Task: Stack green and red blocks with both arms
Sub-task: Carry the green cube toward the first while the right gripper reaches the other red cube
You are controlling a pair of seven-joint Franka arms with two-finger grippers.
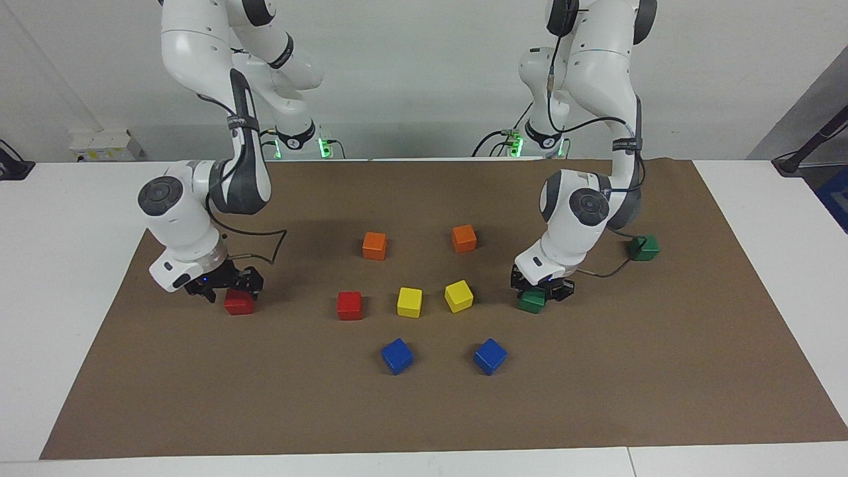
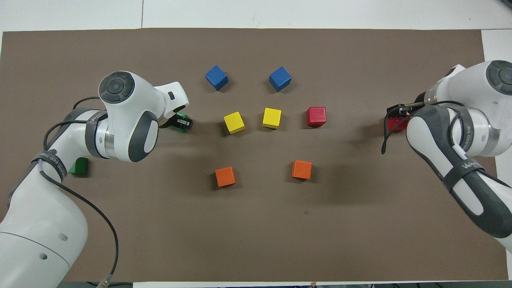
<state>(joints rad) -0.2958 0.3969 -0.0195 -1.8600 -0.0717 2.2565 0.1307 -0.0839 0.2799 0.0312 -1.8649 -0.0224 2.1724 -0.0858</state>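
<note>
The robot's right gripper needs to next move to the red block (image 2: 317,117) beside the yellow cubes and close on it, leaving the other red block in place.
One green block (image 1: 531,303) lies on the brown mat (image 1: 424,411) toward the left arm's end. My left gripper (image 1: 542,290) is down right at it; in the overhead view this gripper (image 2: 182,123) partly covers that green block (image 2: 182,117). A second green block (image 1: 644,248) lies nearer to the robots, beside the left arm. One red block (image 1: 239,304) lies toward the right arm's end, with my right gripper (image 1: 228,286) down at it. A second red block (image 1: 349,305) lies beside the yellow cubes.
Two orange cubes (image 1: 374,246) (image 1: 464,238) lie nearer to the robots at mid-mat. Two yellow cubes (image 1: 409,302) (image 1: 458,296) lie in the middle. Two blue cubes (image 1: 397,356) (image 1: 490,356) lie farther from the robots.
</note>
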